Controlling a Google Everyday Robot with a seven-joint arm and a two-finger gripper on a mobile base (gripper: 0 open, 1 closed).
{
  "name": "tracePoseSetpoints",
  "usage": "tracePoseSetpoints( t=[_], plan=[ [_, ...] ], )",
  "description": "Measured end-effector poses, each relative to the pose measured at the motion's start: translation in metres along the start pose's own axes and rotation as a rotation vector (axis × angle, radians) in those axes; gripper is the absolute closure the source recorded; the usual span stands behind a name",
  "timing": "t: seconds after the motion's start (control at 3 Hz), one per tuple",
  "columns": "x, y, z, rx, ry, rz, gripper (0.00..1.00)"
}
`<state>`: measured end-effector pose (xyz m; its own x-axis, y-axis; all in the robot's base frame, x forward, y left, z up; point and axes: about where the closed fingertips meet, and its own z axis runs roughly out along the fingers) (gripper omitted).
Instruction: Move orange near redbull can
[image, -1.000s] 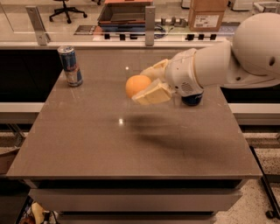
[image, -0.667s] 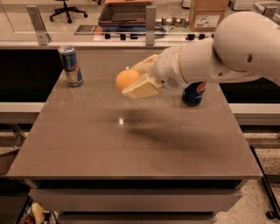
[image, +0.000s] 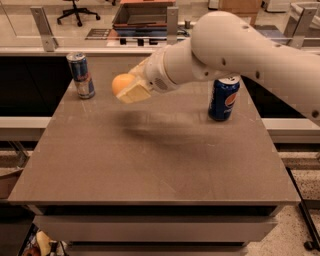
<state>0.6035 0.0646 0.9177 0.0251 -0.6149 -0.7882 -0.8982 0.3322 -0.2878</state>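
Note:
I will release the orange from my gripper on the table snug (image: 101, 95) beside the redbull can, on the side toward the Pepsi can.
The orange (image: 120, 83) is round and orange-yellow, held in my gripper (image: 128, 86) above the table, left of centre. The cream fingers (image: 133, 93) are shut on it from the right side. The redbull can (image: 81, 75), slim, silver and blue with red marks, stands upright at the table's far left corner. The orange is a short way to the right of the can and not touching it. My white arm reaches in from the upper right.
A dark blue Pepsi can (image: 223, 98) stands upright at the right of the brown table (image: 150, 165), partly behind my arm. A glass rail with metal posts (image: 44, 28) runs along the table's far edge.
My gripper has carried the orange leftward across the table, closer to the redbull can. The Pepsi can, earlier partly hidden by the arm, now shows more. Both cans stay put.

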Motion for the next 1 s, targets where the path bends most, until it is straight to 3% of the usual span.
tracePoseSetpoints(
  t=[0.67,1.0],
  plan=[
    [-0.006,-0.020,0.077,-0.033,-0.058,0.038,1.00],
    [-0.005,-0.021,0.107,-0.061,-0.053,0.034,1.00]
  ],
)
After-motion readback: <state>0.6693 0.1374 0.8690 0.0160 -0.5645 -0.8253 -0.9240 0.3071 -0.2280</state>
